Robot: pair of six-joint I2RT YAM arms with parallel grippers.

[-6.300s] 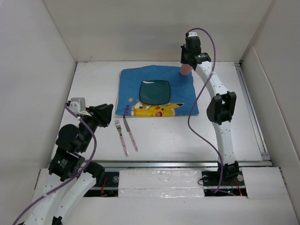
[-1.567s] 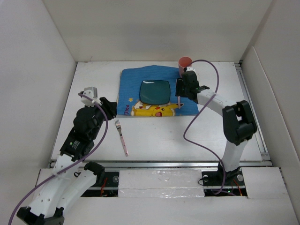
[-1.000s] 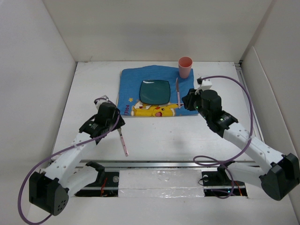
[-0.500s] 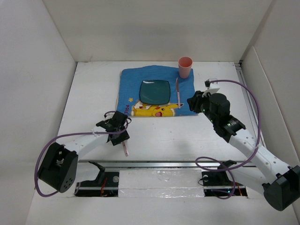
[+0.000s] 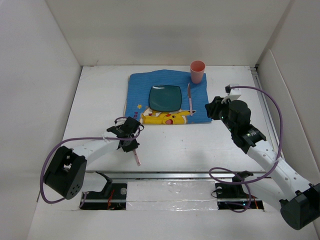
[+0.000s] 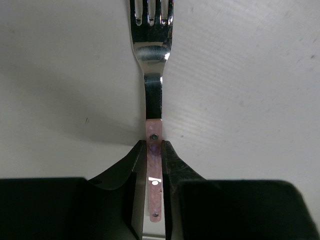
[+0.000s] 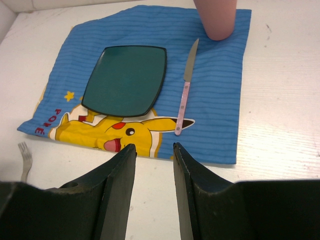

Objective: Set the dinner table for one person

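Next, my left gripper lets go of the fork on the blue placemat [image 5: 140, 104] beside the teal plate, across from the knife.
The dinner table [image 5: 200, 142] is a white tabletop. On it lies a blue placemat [image 5: 137, 86] that carries a teal square plate [image 5: 165, 97], a pink-handled knife [image 5: 190, 97] right of the plate, and a pink cup [image 5: 197, 71] at its far right corner. My left gripper [image 5: 131, 145] is low on the table, left of centre. It is shut on the pink handle of the fork [image 6: 154, 150], whose tines point away. My right gripper [image 7: 152, 146] is open and empty, just beyond the placemat's near right corner [image 7: 220, 150].
White panel walls stand on three sides, and a metal rail [image 5: 200, 175] runs along the near edge. From the right wrist I see the plate [image 7: 125, 80], the knife [image 7: 184, 102], the cup [image 7: 216, 17] and the fork tines [image 7: 23, 150].
My left gripper came down onto the fork and its jaws closed on the handle. My right arm drew back to the right, away from the placemat, leaving the knife beside the plate.
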